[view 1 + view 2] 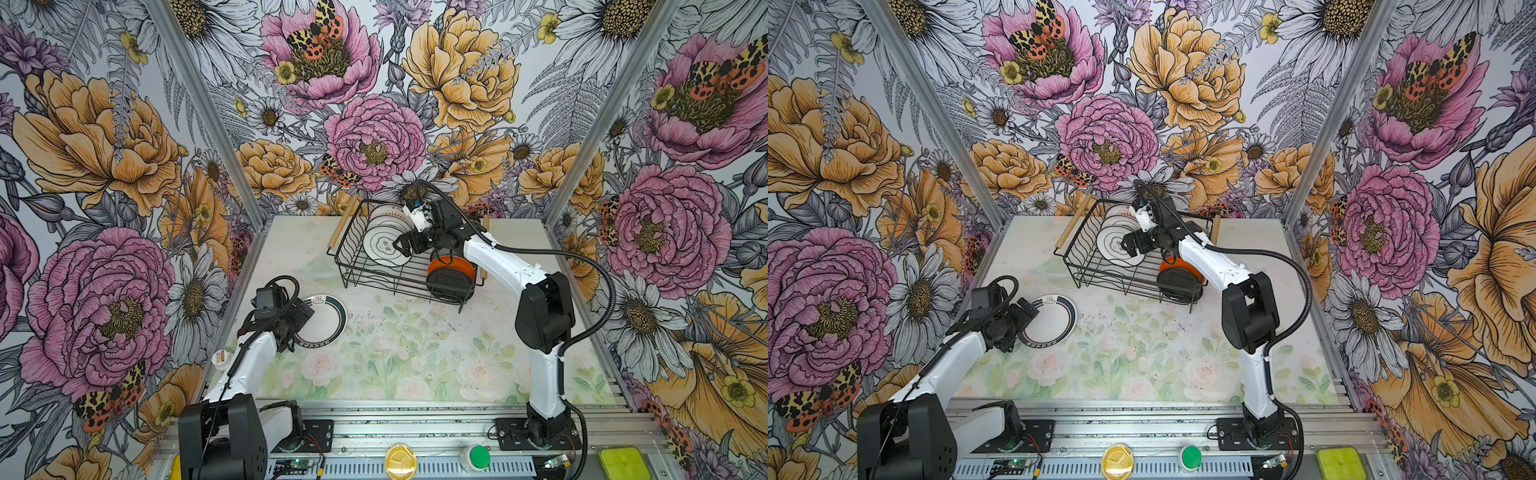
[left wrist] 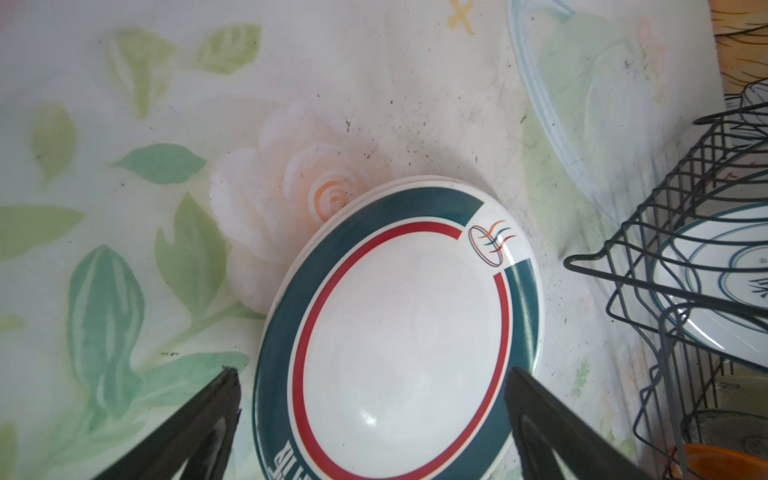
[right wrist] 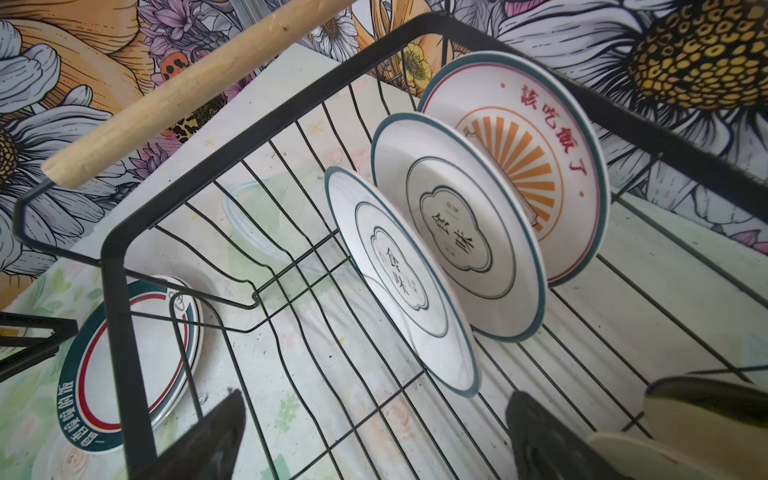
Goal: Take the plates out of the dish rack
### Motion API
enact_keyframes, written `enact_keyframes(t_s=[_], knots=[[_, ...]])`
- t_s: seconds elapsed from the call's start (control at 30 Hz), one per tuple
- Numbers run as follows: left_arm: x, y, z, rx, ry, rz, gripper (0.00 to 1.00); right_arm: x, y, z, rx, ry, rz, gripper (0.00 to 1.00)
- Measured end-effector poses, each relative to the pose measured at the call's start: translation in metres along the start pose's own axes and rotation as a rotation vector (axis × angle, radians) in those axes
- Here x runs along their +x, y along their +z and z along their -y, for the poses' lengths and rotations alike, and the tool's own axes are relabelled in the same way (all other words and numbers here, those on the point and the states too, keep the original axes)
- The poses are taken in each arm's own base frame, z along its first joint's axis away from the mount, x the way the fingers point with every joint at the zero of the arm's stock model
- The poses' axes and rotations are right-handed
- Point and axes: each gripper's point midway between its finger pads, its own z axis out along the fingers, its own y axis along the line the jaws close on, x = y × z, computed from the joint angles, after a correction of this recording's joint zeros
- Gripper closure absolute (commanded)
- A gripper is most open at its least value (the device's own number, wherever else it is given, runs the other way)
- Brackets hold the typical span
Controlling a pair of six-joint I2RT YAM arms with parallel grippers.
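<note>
My right gripper will close on the nearest white plate's edge (image 1: 408, 251) (image 3: 470, 374), on its side toward the orange plate, in front of the other white plates.
The dish rack (image 1: 345, 266) (image 1: 1073, 266), black wire with wooden handles, stands at the back of the table. Three white plates stand upright in its far end; the nearest one (image 3: 399, 278) (image 1: 380, 245) is just beyond my right gripper (image 3: 376, 397) (image 1: 401, 245), which hangs open inside the rack with only the wire floor between its fingers. An orange plate (image 1: 451, 264) and a black plate (image 1: 449, 286) fill the near right end. A teal-rimmed plate (image 2: 403, 332) (image 1: 328, 320) lies flat on the table, stacked on another. My left gripper (image 2: 372, 374) (image 1: 300, 328) is open over it, holding nothing.
A small white cup (image 1: 220, 358) sits at the table's left edge. Cream and dark plate edges (image 3: 685, 415) show right beside my right gripper.
</note>
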Motion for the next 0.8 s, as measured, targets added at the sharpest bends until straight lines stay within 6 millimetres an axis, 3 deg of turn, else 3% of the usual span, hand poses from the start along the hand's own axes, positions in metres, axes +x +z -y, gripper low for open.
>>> enact_keyframes(t_s=[0.43,0.8], knots=[[-0.008,-0.049,0.021,0.163,-0.005,0.09,0.01,-0.001,0.029,0.014,0.0,-0.042,-0.009,0.1],[-0.007,-0.056,0.023,0.182,-0.001,0.094,0.01,-0.001,0.04,0.029,-0.02,-0.132,-0.003,0.31]])
